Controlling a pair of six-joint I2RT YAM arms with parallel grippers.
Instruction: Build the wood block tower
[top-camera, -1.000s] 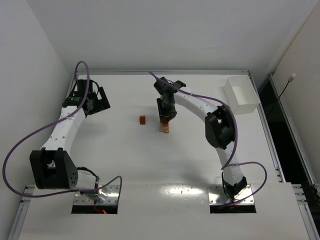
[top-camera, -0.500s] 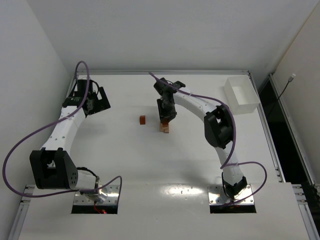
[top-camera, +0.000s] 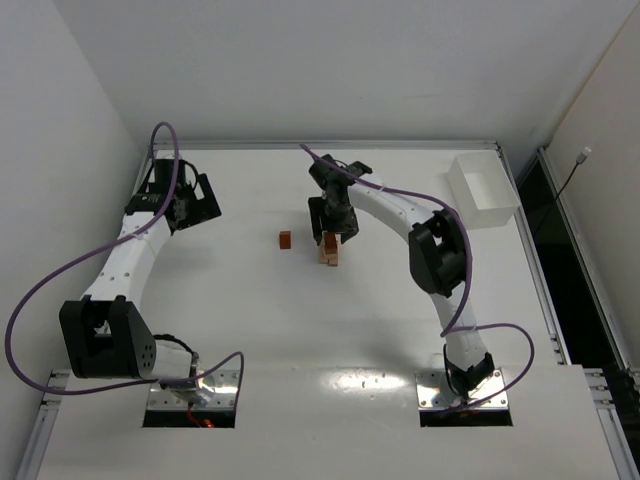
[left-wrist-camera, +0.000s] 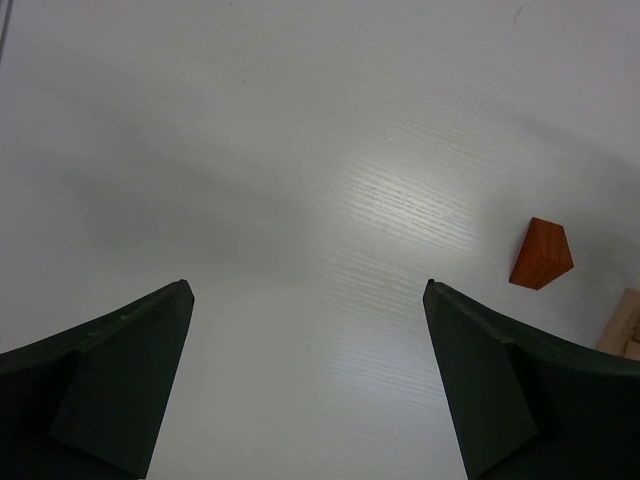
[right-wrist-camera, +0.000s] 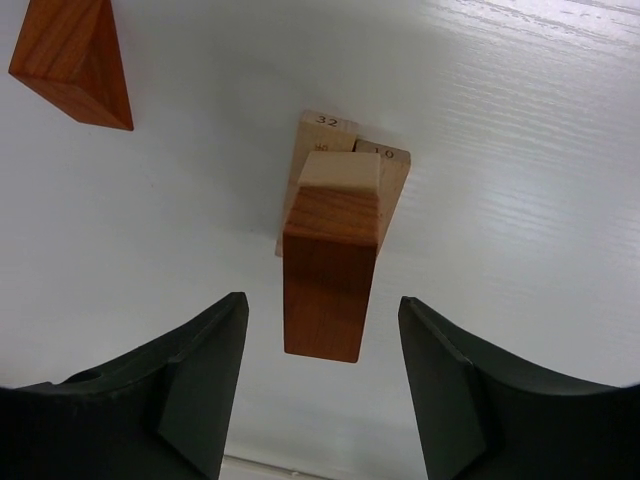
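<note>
My left gripper is to go next to the loose reddish-brown block next to the wood block tower and close on the block's sides (top-camera: 285, 240) (left-wrist-camera: 541, 255).
The wood block tower (top-camera: 329, 251) stands mid-table: pale tan planks (right-wrist-camera: 345, 150) at the base and a reddish-brown block (right-wrist-camera: 325, 280) upright on top. My right gripper (top-camera: 333, 222) hovers right above it. In the right wrist view the right gripper (right-wrist-camera: 320, 298) is open, with the fingers on either side of the top block and not touching it. A loose reddish-brown block (top-camera: 285, 240) lies just left of the tower and shows in the right wrist view (right-wrist-camera: 75, 60) and the left wrist view (left-wrist-camera: 540, 255). My left gripper (top-camera: 190, 205) is open and empty at the far left, over bare table in its own view (left-wrist-camera: 306, 285).
A white rectangular tray (top-camera: 483, 190) stands at the back right corner. A raised rim (top-camera: 330, 146) runs along the table's far edge. Purple cables loop along both arms.
My right gripper has opened over the tower, its fingers now spread apart from the top reddish-brown block. The left arm has not moved.
</note>
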